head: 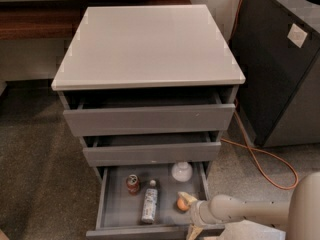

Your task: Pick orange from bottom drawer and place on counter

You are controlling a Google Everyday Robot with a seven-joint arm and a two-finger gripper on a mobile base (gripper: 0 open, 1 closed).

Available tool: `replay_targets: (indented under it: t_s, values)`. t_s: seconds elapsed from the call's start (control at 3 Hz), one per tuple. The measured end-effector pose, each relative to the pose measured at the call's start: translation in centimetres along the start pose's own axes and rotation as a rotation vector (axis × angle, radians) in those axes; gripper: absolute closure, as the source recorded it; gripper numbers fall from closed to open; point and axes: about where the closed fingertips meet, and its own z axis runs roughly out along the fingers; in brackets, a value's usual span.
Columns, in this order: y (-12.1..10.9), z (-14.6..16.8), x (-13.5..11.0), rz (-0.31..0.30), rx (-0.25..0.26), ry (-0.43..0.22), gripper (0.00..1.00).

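Note:
Next, my gripper grips the orange in the bottom drawer on the side of the orange (186, 203) that faces away from the bottle.
The orange (181, 204) lies at the right of the open bottom drawer (116, 206), near its front. My gripper (190, 215) reaches in from the right over the drawer's front right corner. It is open, with one cream finger (187, 197) against the orange's top right and the other down at the drawer's front edge. The orange sits just left of the gap between the fingers. The counter (150, 44) is the light grey top slab of the cabinet, above all three drawers.
In the bottom drawer there are also a red can (132, 183), a bottle lying down (149, 201) and a white bowl (182, 172). The two upper drawers (150, 119) stand slightly open. A black cabinet (280, 64) and an orange cable (260, 159) are at the right.

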Motion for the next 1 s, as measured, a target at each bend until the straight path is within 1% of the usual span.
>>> replay_targets:
  t_s: [0.33,0.67,1.0]
  values:
    - [-2.8,-0.8,0.3,0.023,-0.014,-0.006,0.00]
    - [-5.9,0.1,2.0,0.090,-0.070,-0.033,0.00]
    - [-8.0,0.8,3.6,0.133,-0.092,-0.045,0.00]
